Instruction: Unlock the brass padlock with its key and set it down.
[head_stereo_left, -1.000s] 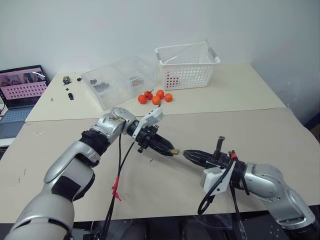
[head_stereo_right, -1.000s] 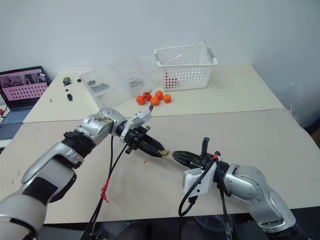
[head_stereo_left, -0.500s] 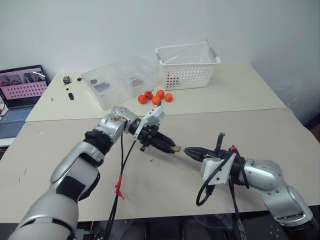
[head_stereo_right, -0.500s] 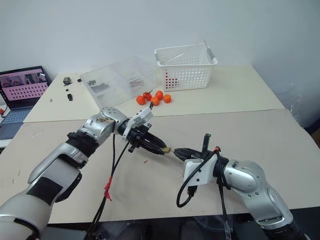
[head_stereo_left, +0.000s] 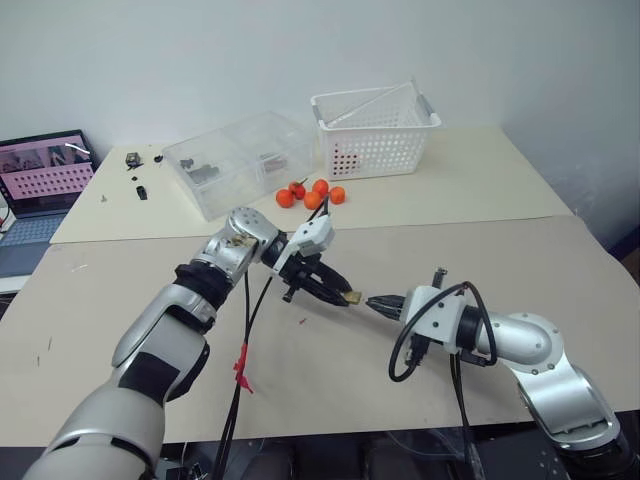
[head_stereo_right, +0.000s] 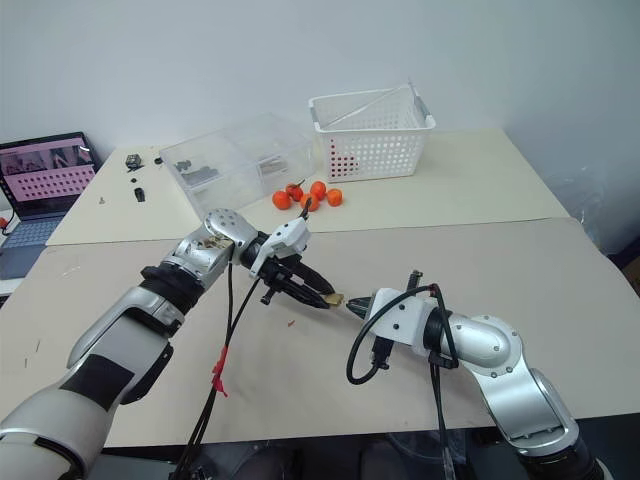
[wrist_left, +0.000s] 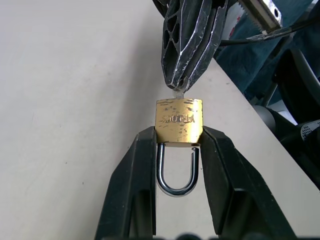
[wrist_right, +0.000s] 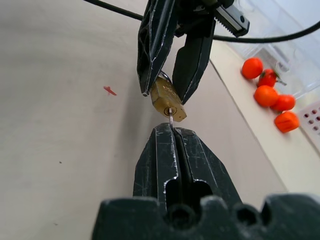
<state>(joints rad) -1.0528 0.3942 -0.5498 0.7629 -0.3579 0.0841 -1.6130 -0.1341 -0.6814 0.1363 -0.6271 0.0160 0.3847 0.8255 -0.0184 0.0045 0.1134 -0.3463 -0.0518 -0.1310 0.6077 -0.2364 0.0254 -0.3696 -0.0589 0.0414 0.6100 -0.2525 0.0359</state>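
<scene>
The padlock's shackle points back into my left gripper, so next I let go of the key with my right gripper and take the padlock's body (wrist_right: 167, 99) to free the shackle.
The brass padlock (wrist_left: 179, 120) hangs above the table's middle, its yellow body clamped between the two black fingers of my left gripper (head_stereo_left: 345, 295). Its silvery shackle (wrist_left: 176, 180) sits open in the gap between those fingers, one end free of the body. My right gripper (wrist_right: 170, 131) faces it from the right, shut on the key (wrist_right: 171, 120). Just a short silvery bit of the blade shows, running from the closed fingertips into the keyhole in the padlock's (wrist_right: 167, 98) bottom face. Both grippers meet tip to tip in the head views, with the right gripper (head_stereo_left: 380, 303) just right of the padlock (head_stereo_left: 352, 297).
A small red scrap (head_stereo_left: 303, 321) lies on the table under the grippers. Behind are several tomatoes (head_stereo_left: 312, 195), a clear plastic box (head_stereo_left: 235, 160), a white basket (head_stereo_left: 375, 135), small dark parts (head_stereo_left: 138, 185) and a laptop (head_stereo_left: 40, 180) at the far left.
My right wrist has rolled about its own line, its white housing swinging from below to the top, with the key kept at the padlock. The left wrist rolled a little too.
</scene>
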